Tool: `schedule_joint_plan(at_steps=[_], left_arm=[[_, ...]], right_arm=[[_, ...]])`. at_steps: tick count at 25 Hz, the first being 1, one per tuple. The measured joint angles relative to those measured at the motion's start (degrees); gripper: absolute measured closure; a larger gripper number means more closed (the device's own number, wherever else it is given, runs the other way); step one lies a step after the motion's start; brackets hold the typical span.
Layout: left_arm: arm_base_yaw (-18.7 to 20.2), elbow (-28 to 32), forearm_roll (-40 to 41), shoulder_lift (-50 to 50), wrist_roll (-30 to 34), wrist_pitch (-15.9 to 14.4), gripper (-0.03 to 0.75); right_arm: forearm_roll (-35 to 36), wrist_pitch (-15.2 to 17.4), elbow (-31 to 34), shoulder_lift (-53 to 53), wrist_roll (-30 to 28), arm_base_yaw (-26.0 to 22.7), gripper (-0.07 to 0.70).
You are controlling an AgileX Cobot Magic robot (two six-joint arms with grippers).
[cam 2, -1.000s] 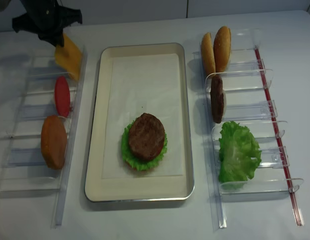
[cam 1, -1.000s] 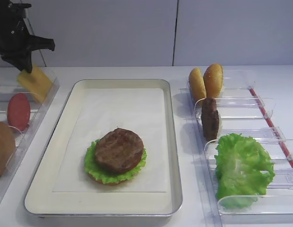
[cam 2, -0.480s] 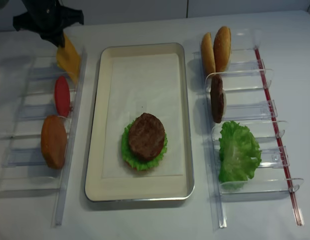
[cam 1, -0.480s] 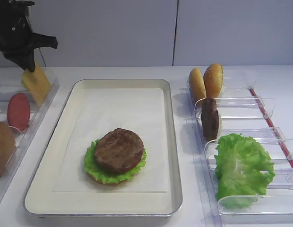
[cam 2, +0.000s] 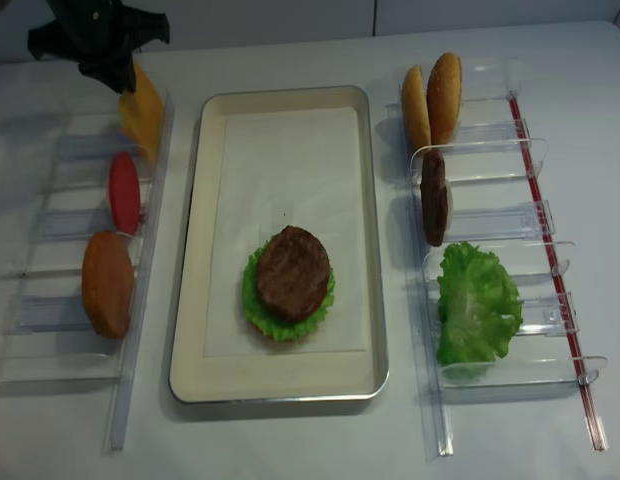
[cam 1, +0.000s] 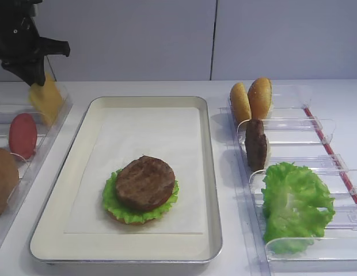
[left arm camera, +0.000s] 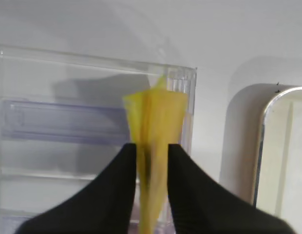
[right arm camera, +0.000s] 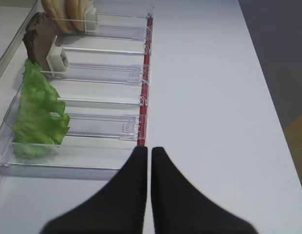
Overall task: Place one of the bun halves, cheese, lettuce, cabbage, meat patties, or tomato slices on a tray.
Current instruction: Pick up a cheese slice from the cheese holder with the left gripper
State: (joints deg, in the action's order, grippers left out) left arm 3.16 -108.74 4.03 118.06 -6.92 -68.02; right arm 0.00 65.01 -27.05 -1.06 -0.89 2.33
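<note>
I can see the cheese slices leaning together within my left gripper's fingertips, so next I open it and pinch just one slice (left arm camera: 166, 119) before carrying that slice to the meat patty.
The yellow cheese (cam 1: 45, 99) stands on edge in the far compartment of the left bin, bowed as seen in the left wrist view (left arm camera: 156, 117). My left gripper (left arm camera: 152, 146) is over it, with a fingertip against each side of the slice's upper part; from above it sits at the far left (cam 2: 118, 78). The cream tray (cam 1: 213, 172) in the middle holds a bun half, lettuce and a meat patty (cam 1: 145, 181) stacked together. My right gripper (right arm camera: 149, 148) is shut and empty, over bare table next to the right bin's red edge.
The left clear bin also holds a tomato slice (cam 1: 22, 135) and a bun half (cam 1: 3, 178). The right bin holds two bun halves (cam 1: 251, 99), a patty on edge (cam 1: 255, 144) and lettuce (cam 1: 296, 204). A wall runs behind the table.
The left gripper has risen slightly and the cheese has swung from tilted to more upright. The right gripper and the stack on the tray have not moved.
</note>
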Motion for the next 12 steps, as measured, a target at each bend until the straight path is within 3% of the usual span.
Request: schedule_joint_plan(at_steps=[4,12], left_arm=[[0.0,0.0,0.1,-0.1,0.0,-1.3,0.467],[0.0,0.0,1.0,-0.1,0.0,-2.1,0.449]], right_arm=[[0.0,0.0,0.0,0.0,0.0,0.0,0.575],[0.0,0.0,0.0,0.0,0.0,0.0,0.575]])
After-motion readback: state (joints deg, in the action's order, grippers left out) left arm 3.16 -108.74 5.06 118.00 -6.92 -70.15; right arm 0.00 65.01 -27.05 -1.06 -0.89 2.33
